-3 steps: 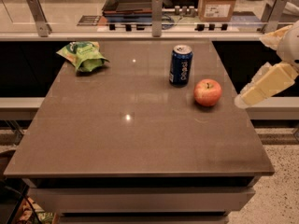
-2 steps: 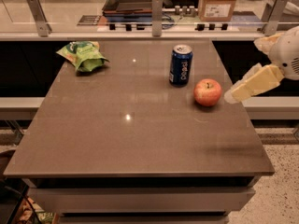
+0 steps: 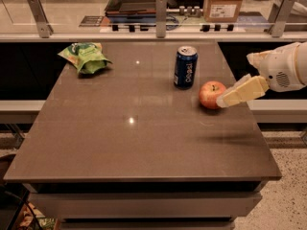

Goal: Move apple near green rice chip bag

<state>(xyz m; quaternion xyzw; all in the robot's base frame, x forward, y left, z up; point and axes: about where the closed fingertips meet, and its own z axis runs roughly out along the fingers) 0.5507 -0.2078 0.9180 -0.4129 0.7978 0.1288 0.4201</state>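
Next, my gripper grabs around the middle of the apple [image 3: 212,95] beside the blue soda can, because the apple needs to go to the green rice chip bag.
The apple [image 3: 211,94] is small, round and red-orange. It sits on the brown table [image 3: 139,143] near the right edge, just right of a blue soda can [image 3: 185,67]. The green rice chip bag [image 3: 85,57] lies wrinkled at the table's far left corner, far from the apple. My gripper [image 3: 229,99] comes in from the right on a white arm. Its cream fingertips are right beside the apple's right side, a little above the table. Nothing is in it.
A glass rail with metal posts [image 3: 161,15] runs along the table's far edge. Behind it stand a cardboard box [image 3: 223,2] and a dark tray [image 3: 134,1]. The table's right edge is under my arm.
My gripper has moved left and down toward the apple, from off the table's right edge to right beside it. The apple, can and bag have not moved.
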